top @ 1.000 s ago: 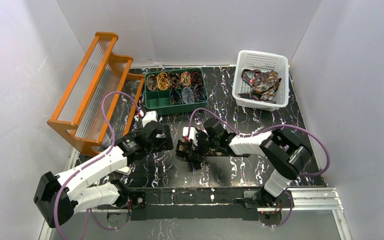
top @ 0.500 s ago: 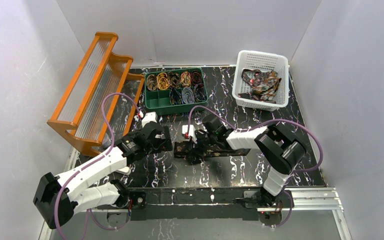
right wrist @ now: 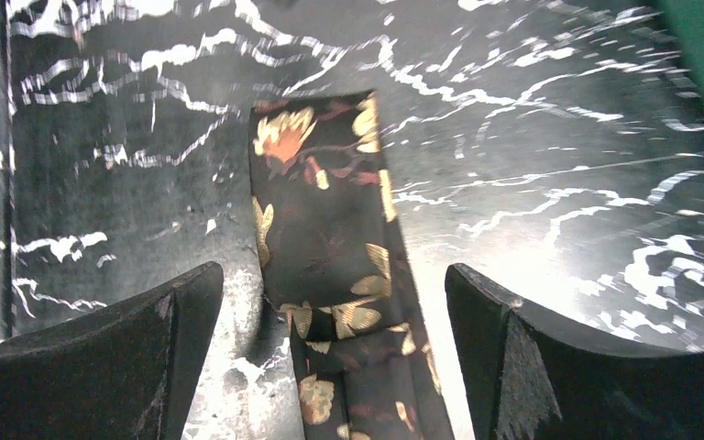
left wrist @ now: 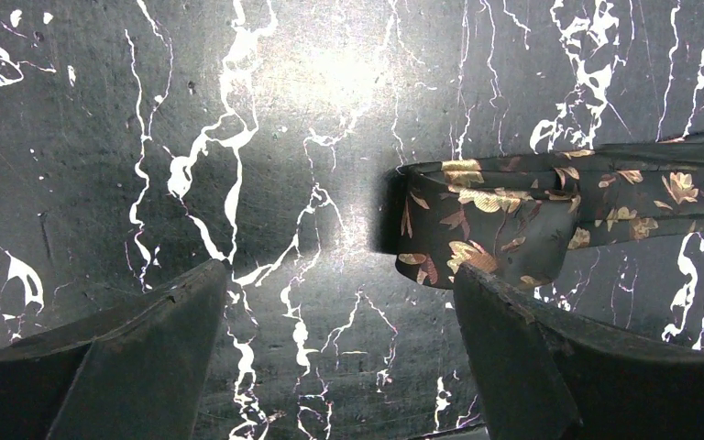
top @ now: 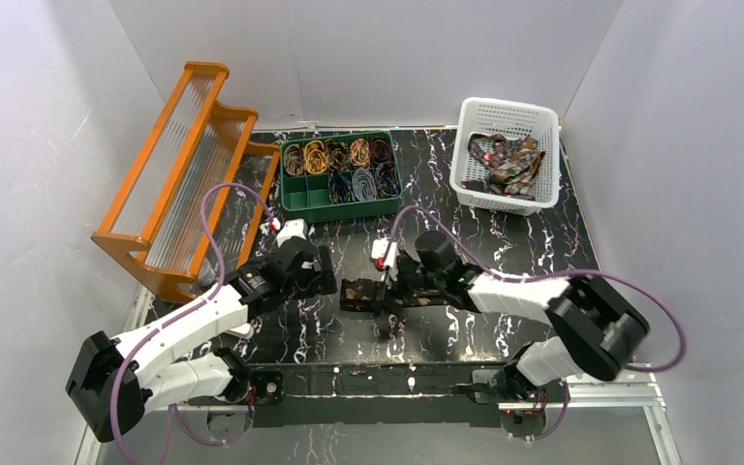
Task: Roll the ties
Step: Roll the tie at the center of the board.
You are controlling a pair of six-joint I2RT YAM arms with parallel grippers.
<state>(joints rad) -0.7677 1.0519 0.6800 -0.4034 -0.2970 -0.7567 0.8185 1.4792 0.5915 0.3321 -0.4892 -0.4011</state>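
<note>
My right gripper should pinch the fold [left wrist: 564, 227] near its inner edge, as the tie's folded end stands loose, before my left gripper closes in on the outer bend.
A dark tie with gold and red leaf pattern [top: 356, 292] lies flat across the middle of the table, its left end folded over. My left gripper [top: 324, 275] is open and empty just left of that end; in the left wrist view the tie [left wrist: 486, 225] lies ahead of the right finger [left wrist: 550, 357], apart from it. My right gripper [top: 386, 289] is open and low over the tie. In the right wrist view the tie [right wrist: 325, 229] runs between the two fingers [right wrist: 147, 357], and neither visibly presses it.
A green tray [top: 341, 209] of rolled ties stands at the back centre. A white basket [top: 473, 108] with loose ties [top: 506, 161] is at the back right. An orange rack [top: 179, 174] stands along the left. Purple cables loop over both arms.
My right arm's elbow has swung out to the right and its gripper has drawn a little right along the tie. The tie's left end now lies flatter. My left arm has barely moved.
</note>
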